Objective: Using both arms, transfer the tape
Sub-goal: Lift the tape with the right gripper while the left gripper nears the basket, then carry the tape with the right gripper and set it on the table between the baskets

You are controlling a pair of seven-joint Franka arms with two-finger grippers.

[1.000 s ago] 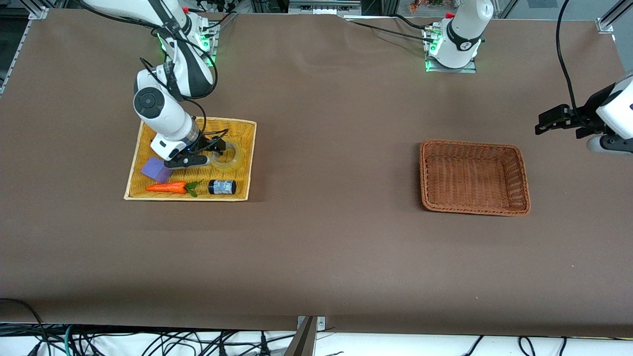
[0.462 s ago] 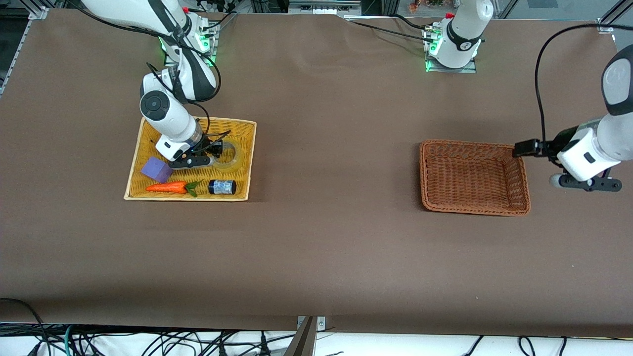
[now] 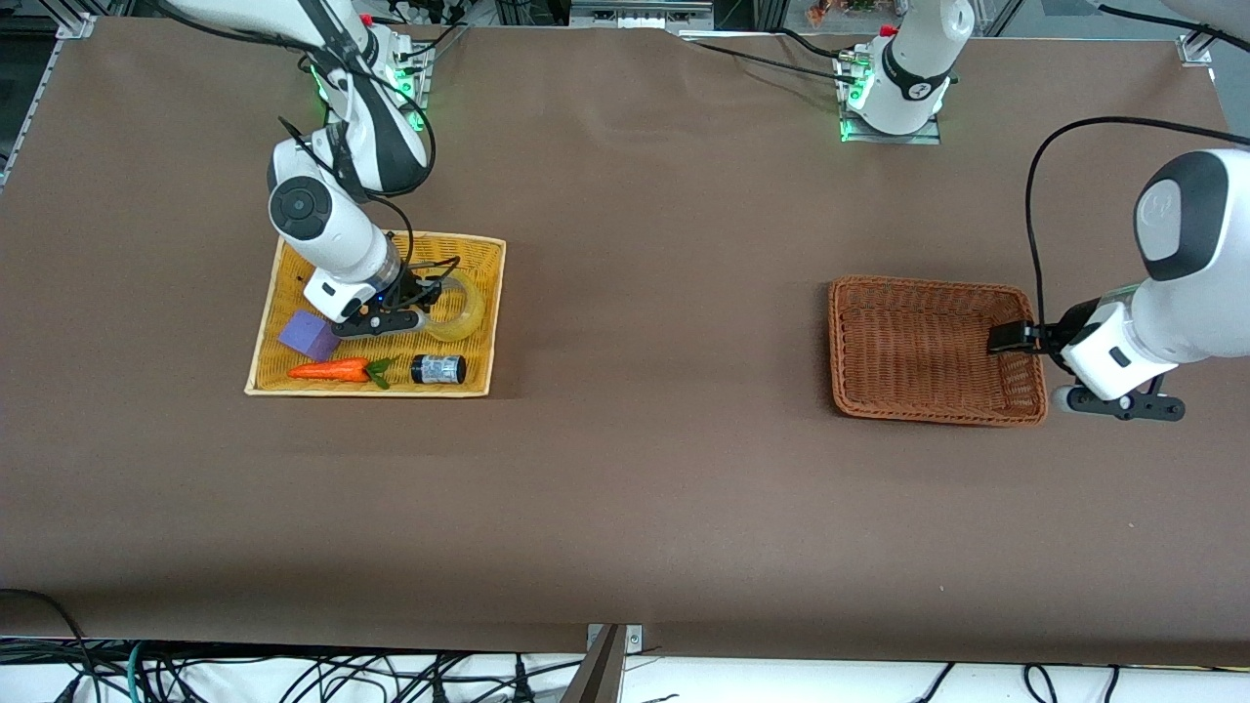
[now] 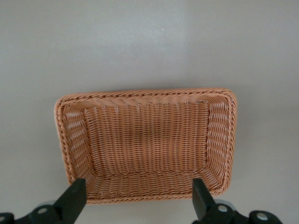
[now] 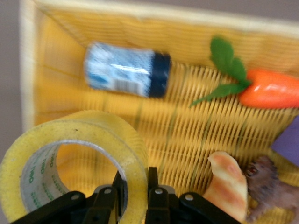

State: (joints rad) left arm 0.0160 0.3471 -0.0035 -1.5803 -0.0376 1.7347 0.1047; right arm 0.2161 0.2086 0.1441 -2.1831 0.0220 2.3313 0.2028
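Note:
Next, I set the tape, now tilted up over the yellow tray, on the bare table about midway (image 3: 683, 310) between the yellow tray and brown basket, using my right gripper.
The tape (image 3: 459, 307) is a yellowish translucent ring, tilted up over the yellow tray (image 3: 488, 293). My right gripper (image 3: 420, 299) is shut on its wall, one finger inside the ring and one outside. In the right wrist view the tape (image 5: 74, 154) stands on edge between the fingers, with the gripper (image 5: 135, 186) pinching its rim. My left gripper (image 3: 1006, 339) is open and empty over the brown basket (image 3: 933, 349), at the rim toward the left arm's end of the table. The left wrist view shows the gripper (image 4: 138, 198) with jaws wide apart above the empty basket (image 4: 145, 144).
In the yellow tray lie a small dark jar (image 3: 438, 369), a toy carrot (image 3: 337, 370) and a purple block (image 3: 309, 335). The right wrist view also shows the jar (image 5: 126, 70), the carrot (image 5: 261, 88) and a bread-like toy (image 5: 229, 184).
My left arm has swung down and in from the table's edge to the brown basket's rim. My right gripper has tipped the tape up off the tray floor.

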